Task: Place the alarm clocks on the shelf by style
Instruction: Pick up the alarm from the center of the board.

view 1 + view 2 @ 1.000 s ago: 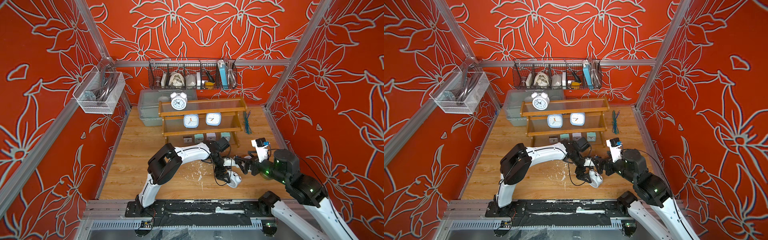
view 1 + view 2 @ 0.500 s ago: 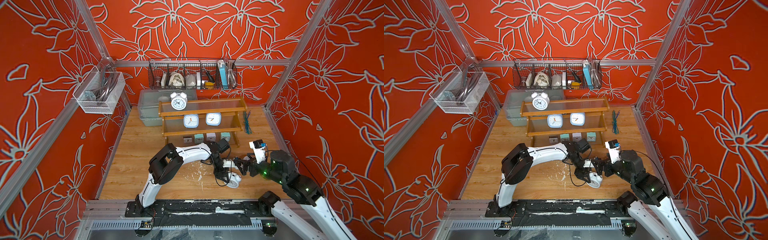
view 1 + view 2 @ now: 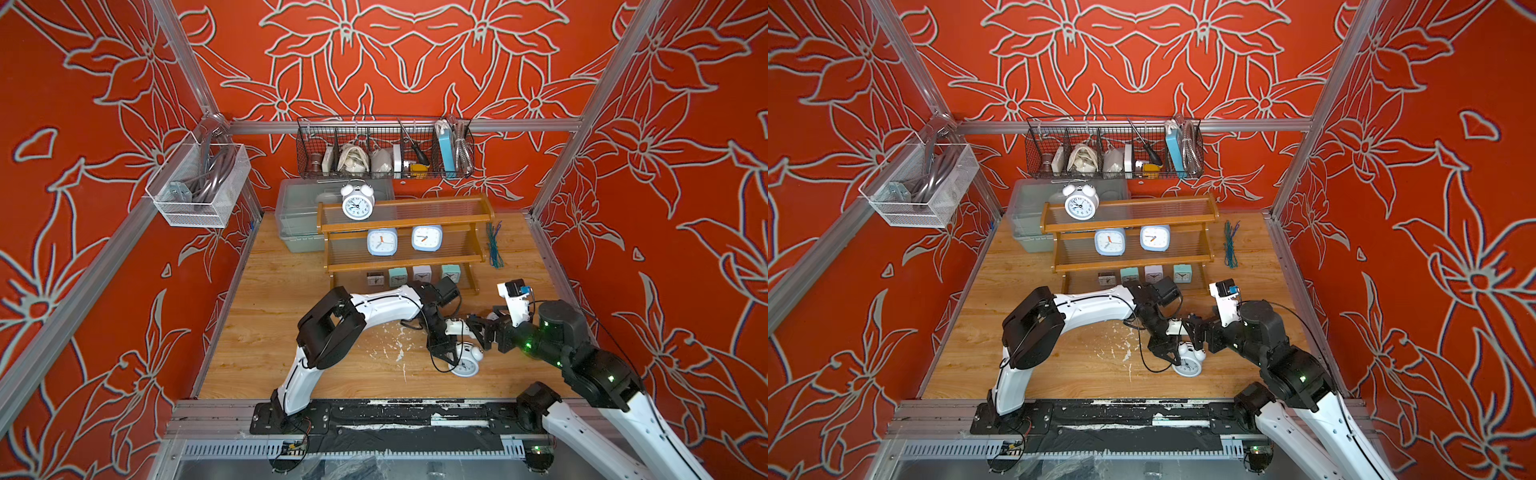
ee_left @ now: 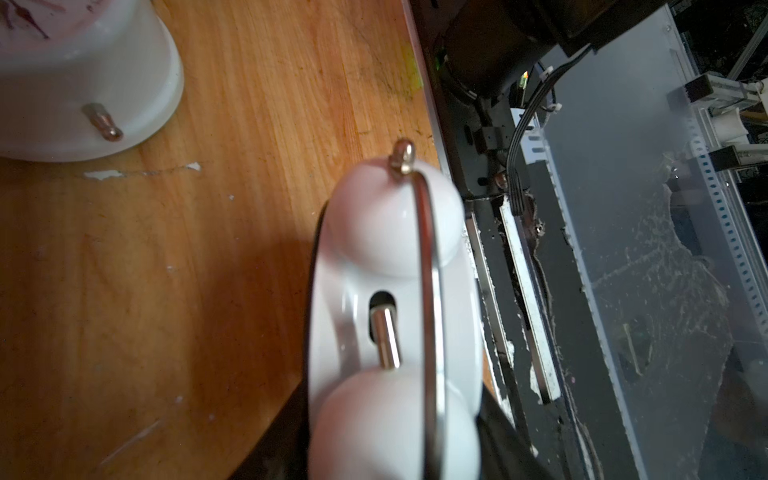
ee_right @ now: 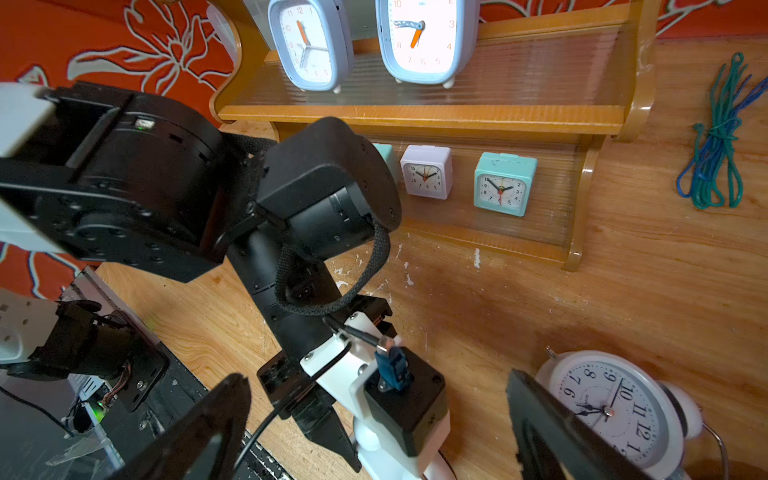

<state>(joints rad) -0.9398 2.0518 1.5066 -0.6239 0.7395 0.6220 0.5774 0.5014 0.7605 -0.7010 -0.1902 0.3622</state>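
The robot's right gripper will close on the free side (image 3: 478,367) of the white twin-bell alarm clock in the left gripper, opposite the left gripper's fingers.
My left gripper (image 4: 399,415) is shut on a white twin-bell alarm clock (image 3: 466,365), which stands on the wooden table near the front with its face to the front rail. A second twin-bell clock (image 5: 611,411) lies face up just beyond it, beside my right gripper (image 5: 376,378). That gripper is open and holds nothing, close to my left wrist. On the brown shelf (image 3: 403,226) one twin-bell clock (image 3: 357,203) stands on top. Two pale-blue clocks (image 3: 382,242) are on the middle tier and several tiny square clocks (image 3: 422,273) on the bottom one.
A clear bin (image 3: 297,216) sits behind the shelf at the left. A black wire basket (image 3: 384,149) hangs on the back wall and a white mesh basket (image 3: 199,191) on the left wall. A green-blue cord (image 3: 494,249) lies right of the shelf. The black front rail (image 3: 395,415) is close by.
My left gripper's jaws have closed in on the twin-bell clock. The clock has turned so that its face now shows to the front. My right arm has stayed almost where it was, still open.
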